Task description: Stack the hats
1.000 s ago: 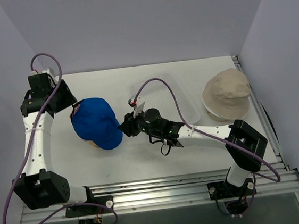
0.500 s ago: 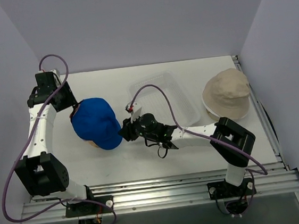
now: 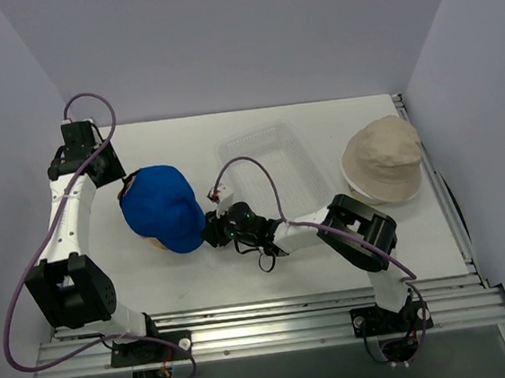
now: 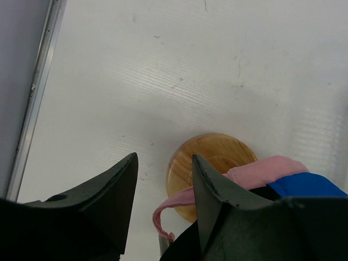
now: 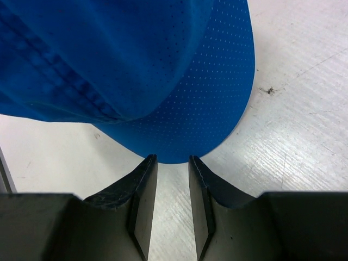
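Observation:
I need to back off with my left gripper and take the blue cap's near side hem (image 3: pixel 140 229), since the pink cap's edge sticks out past the blue cap at the back strap.
A bright blue cap (image 3: pixel 162 207) sits on top of a pink cap, whose edge (image 4: pixel 261 169) peeks out below it, both over a wooden dome (image 4: pixel 212 157). My left gripper (image 3: pixel 124 183) is at the cap's back left. It is open (image 4: pixel 164 163), with the pink strap loop (image 4: pixel 163 209) hanging loose between its fingers. My right gripper (image 3: pixel 210 232) is low on the table at the blue brim (image 5: pixel 179 98). Its jaws (image 5: pixel 172 160) stand a narrow gap apart, and the brim's edge lies just at their tips, not pinched. A beige bucket hat (image 3: pixel 383 159) lies at the right.
A clear plastic lattice basket (image 3: pixel 277 164) stands between the caps and the bucket hat, just behind my right arm. The table's left rail (image 4: pixel 32 92) runs close to my left gripper. The right arm's cable (image 3: pixel 259 166) loops over the basket.
My right gripper has come down to the blue brim, its jaws narrowing. The left gripper has shifted slightly toward the cap's back and closed a little.

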Tool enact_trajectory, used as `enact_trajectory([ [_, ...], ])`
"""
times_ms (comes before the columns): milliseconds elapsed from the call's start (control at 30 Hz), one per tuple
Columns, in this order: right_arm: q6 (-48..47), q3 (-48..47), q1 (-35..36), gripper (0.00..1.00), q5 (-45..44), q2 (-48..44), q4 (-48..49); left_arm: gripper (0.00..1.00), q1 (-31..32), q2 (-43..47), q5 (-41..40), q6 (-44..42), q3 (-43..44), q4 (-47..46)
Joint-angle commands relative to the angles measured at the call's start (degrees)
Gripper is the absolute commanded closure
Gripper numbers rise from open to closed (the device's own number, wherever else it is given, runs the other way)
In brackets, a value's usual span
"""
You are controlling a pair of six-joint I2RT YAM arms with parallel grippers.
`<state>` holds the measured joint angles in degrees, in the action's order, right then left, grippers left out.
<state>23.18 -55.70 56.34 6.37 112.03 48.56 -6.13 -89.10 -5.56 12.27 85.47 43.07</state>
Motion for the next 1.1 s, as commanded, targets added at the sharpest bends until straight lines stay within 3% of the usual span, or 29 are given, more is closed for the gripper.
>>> enact_trajectory([
  [0,0.9,-3.62,0.44,0.74,-0.39,1.96,4.97,0.47,-0.46,-1.6,-2.87,-0.85,0.4,-2.64],
  [333,1.43,-4.42,0.35,0.74,-0.57,4.52,6.99,0.48,-0.46,-6.0,-3.66,-0.32,1.54,-2.64],
  [467,1.26,-3.8,0.27,0.74,-0.66,3.99,7.17,0.48,-0.9,-1.45,-4.02,1.26,2.24,-1.68],
  [700,1.17,-4.06,-0.17,0.74,0.48,4.43,6.99,0.36,-1.25,5.69,-4.29,3.2,7.86,1.84],
  [833,1.08,-4.24,-0.17,0.74,0.75,4.25,6.64,0.36,-1.25,8.15,2.03,1.71,4.98,0.09],
  [1067,1.17,-4.33,-0.17,0.74,1.01,3.99,6.38,0.36,-1.34,5.96,3.27,0.82,0.05,-1.05],
])
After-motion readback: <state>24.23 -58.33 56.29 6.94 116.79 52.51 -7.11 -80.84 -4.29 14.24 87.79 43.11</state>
